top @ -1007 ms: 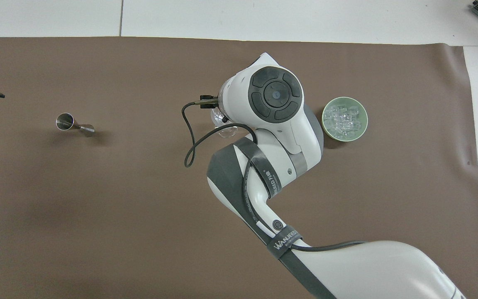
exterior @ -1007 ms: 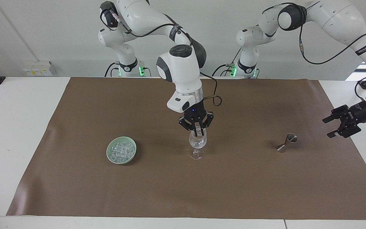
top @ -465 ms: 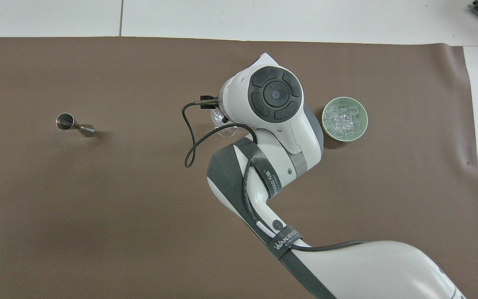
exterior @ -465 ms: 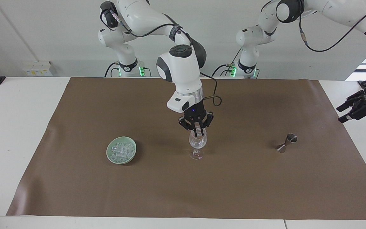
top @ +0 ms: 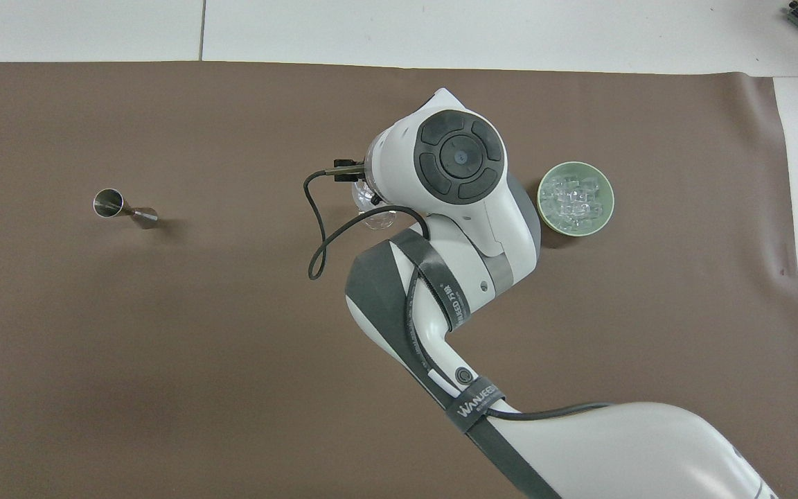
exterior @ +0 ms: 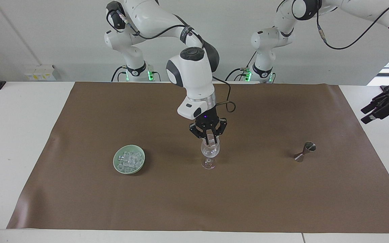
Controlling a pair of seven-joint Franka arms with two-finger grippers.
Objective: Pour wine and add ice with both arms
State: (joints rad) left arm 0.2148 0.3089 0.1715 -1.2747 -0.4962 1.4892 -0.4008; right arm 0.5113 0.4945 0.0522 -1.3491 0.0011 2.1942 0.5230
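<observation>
Next, I let go of the small clear ice cube, now just over the glass's rim, with my right gripper inside the bowl of the clear wine glass [top: 377,199].
A clear wine glass [exterior: 209,154] stands upright mid-mat; in the overhead view only a sliver of the glass [top: 374,216] shows under the arm. My right gripper [exterior: 209,139] points down at a slant just over its rim, letting go of a small clear ice cube. More ice [exterior: 130,158] [top: 571,199] fills a pale green dish [exterior: 115,161] [top: 542,202] toward the right arm's end. My left gripper [exterior: 370,114] is raised and open with nothing in it, over the white tabletop past the mat's edge at the left arm's end, and is out of the overhead view. No wine shows.
A small steel jigger [exterior: 305,152] [top: 124,210] stands upright on the brown mat [exterior: 194,202] toward the left arm's end. The right arm's forearm [top: 454,277] covers much of the mat's middle in the overhead view.
The left gripper has lifted and drawn away from the jigger toward the table's edge, leaving the overhead view. The right gripper stays over the glass, barely shifted.
</observation>
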